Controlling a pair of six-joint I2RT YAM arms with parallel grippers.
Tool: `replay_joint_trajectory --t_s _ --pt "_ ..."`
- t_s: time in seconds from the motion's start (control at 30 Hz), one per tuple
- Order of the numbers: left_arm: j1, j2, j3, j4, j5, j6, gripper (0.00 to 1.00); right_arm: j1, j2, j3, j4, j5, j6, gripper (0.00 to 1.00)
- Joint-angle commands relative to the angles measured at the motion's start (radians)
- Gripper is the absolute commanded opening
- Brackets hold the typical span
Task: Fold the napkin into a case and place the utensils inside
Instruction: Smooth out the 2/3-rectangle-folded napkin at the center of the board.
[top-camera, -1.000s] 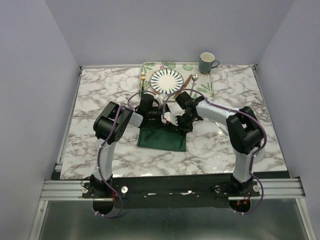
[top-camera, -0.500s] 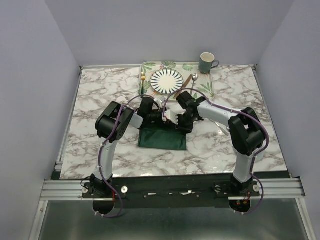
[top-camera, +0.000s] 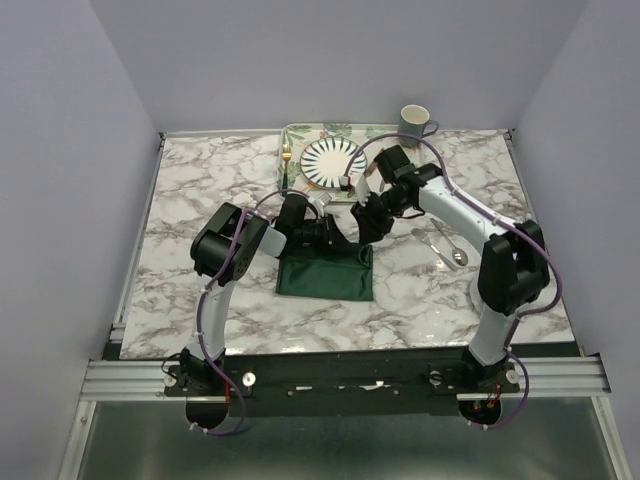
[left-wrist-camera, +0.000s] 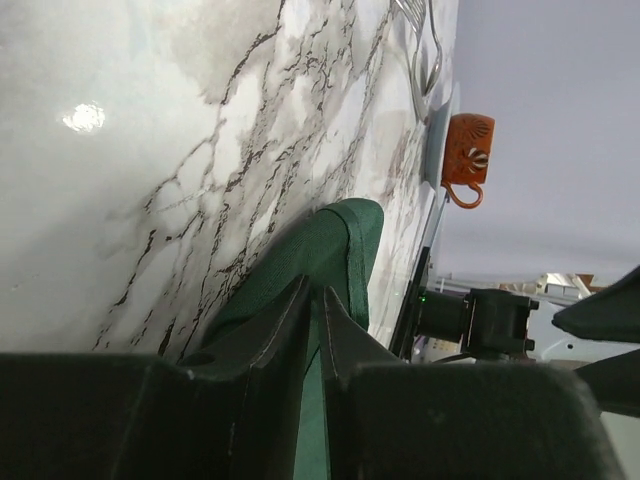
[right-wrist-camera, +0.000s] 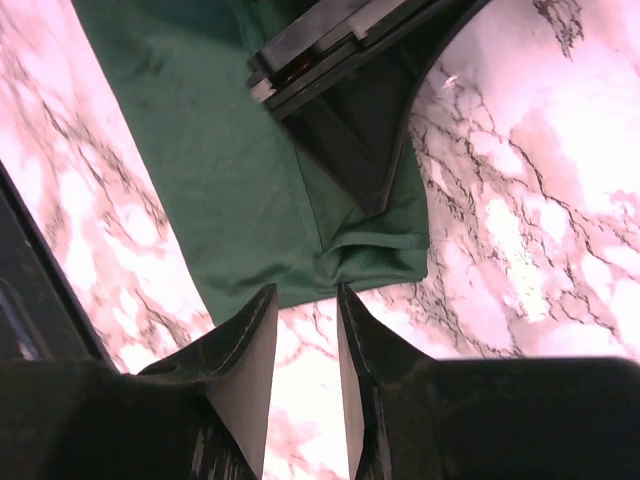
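Empty right fingers hang beside the napkin's folded corner; they should open, lower and pinch the hem (right-wrist-camera: 385, 240) past my left gripper's fingers.
The dark green napkin (top-camera: 325, 277) lies folded on the marble in front of the arms, and it also shows in the left wrist view (left-wrist-camera: 335, 240) and the right wrist view (right-wrist-camera: 230, 170). My left gripper (top-camera: 338, 243) rests at its far right corner, its jaws (left-wrist-camera: 312, 292) shut on a layer of the cloth. My right gripper (top-camera: 363, 222) hangs just behind that corner, open and empty (right-wrist-camera: 307, 292). The gold fork (top-camera: 286, 154) lies on the tray left of the plate. A silver utensil (top-camera: 441, 246) lies on the marble to the right. My right arm hides the tray's right side.
The leaf-patterned tray (top-camera: 295, 132) with the striped plate (top-camera: 333, 160) stands at the back middle, and a grey-green mug (top-camera: 413, 123) stands behind its right end. The left gripper's black fingers (right-wrist-camera: 350, 150) lie across the napkin in the right wrist view.
My right gripper has opened, let go of the napkin and drawn back toward the tray. The silver utensil has come into view. The left gripper has stayed at the napkin.
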Motion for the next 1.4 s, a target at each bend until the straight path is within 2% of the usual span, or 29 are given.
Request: replay_joint_trajectory --t_s 0.0,0.17,0.37,0.8,0.9,1.03,1.1,1.3,1.37 --pt "0.004 0.052 -0.022 -0.097 -0.067 0.060 0.27 -0.031 0.108 0.080 0.008 -0.147 0.242 0.37" --pt "0.004 0.053 -0.022 -0.101 -0.068 0.061 0.29 -0.032 0.197 0.092 0.047 -0.113 0.344 0.37" --pt "0.004 0.055 -0.021 -0.106 -0.065 0.066 0.29 -0.035 0.188 0.012 0.068 -0.061 0.418 0.39" --pt "0.004 0.070 -0.012 -0.101 -0.067 0.063 0.29 -0.039 0.202 -0.058 0.106 0.028 0.461 0.44" --pt "0.004 0.069 -0.012 -0.100 -0.068 0.061 0.30 -0.039 0.210 -0.063 0.110 0.037 0.472 0.43" --pt "0.004 0.070 -0.009 -0.101 -0.068 0.061 0.32 -0.048 0.216 -0.074 0.108 0.042 0.472 0.30" --pt "0.004 0.073 -0.010 -0.098 -0.068 0.060 0.33 -0.059 0.219 -0.075 0.103 0.036 0.477 0.27" --pt "0.006 0.067 -0.016 -0.095 -0.068 0.055 0.36 -0.077 0.229 -0.074 0.094 -0.003 0.477 0.31" --pt "0.006 0.067 -0.019 -0.092 -0.068 0.055 0.36 -0.077 0.230 -0.075 0.094 -0.007 0.475 0.27"
